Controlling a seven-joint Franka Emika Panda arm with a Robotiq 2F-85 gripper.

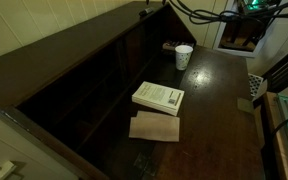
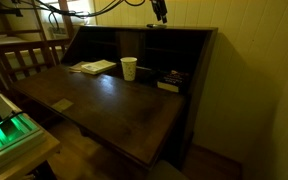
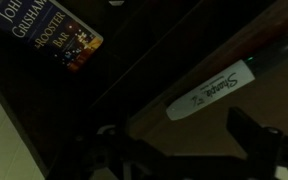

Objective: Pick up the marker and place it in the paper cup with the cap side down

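Observation:
My gripper will take the marker's white end [image 3: 188, 105] and leave the cap free to lead, as the marker slants before my fingers with its black cap pointing away.
A marker [image 3: 216, 91] with a pale barrel and "Sharpie" print lies on a dark wooden ledge in the wrist view. My gripper [image 3: 180, 142] is open and empty. Its two dark fingers stand apart, just short of the marker. In an exterior view the gripper [image 2: 159, 13] hangs above the top of the desk's back cabinet. The small white paper cup [image 1: 184, 56] stands upright on the desk near the back, and it also shows in the other exterior view [image 2: 129, 68]. The marker's cap end is the dark one, at the upper right of the wrist view.
A white book [image 1: 158, 97] and a tan sheet [image 1: 155, 127] lie on the dark wooden desk [image 1: 216, 110]. A John Grisham book [image 3: 56, 35] lies below the ledge. The cabinet compartments look empty. Wooden railings [image 2: 19, 55] stand beside the desk.

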